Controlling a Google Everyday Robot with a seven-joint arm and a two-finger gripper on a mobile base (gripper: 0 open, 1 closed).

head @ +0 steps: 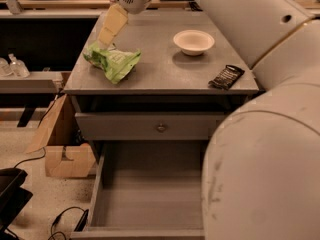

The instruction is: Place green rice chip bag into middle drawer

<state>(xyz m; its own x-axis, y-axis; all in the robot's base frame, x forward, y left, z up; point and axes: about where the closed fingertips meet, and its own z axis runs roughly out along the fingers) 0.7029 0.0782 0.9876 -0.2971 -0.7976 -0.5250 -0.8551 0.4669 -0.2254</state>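
Observation:
My gripper should close on the crumpled middle [105, 60] of the green bag of rice chips, at the part that I see between the bag's two ends.
The green rice chip bag [114, 60] lies crumpled on the left part of the grey cabinet top [165, 69]. My gripper [105, 39] hangs from the top of the view with its cream tips just above the bag's far left end, touching or almost touching it. The middle drawer [150, 196] is pulled out at the bottom of the view, and its flat floor is bare. My arm [265, 134] fills the right side and hides the drawer's right part.
A white bowl [194, 41] and a small black packet [226, 77] sit on the right of the cabinet top. A shut drawer front with a round knob [161, 128] is above the open drawer. A cardboard box [60, 144] and cables lie on the floor at left.

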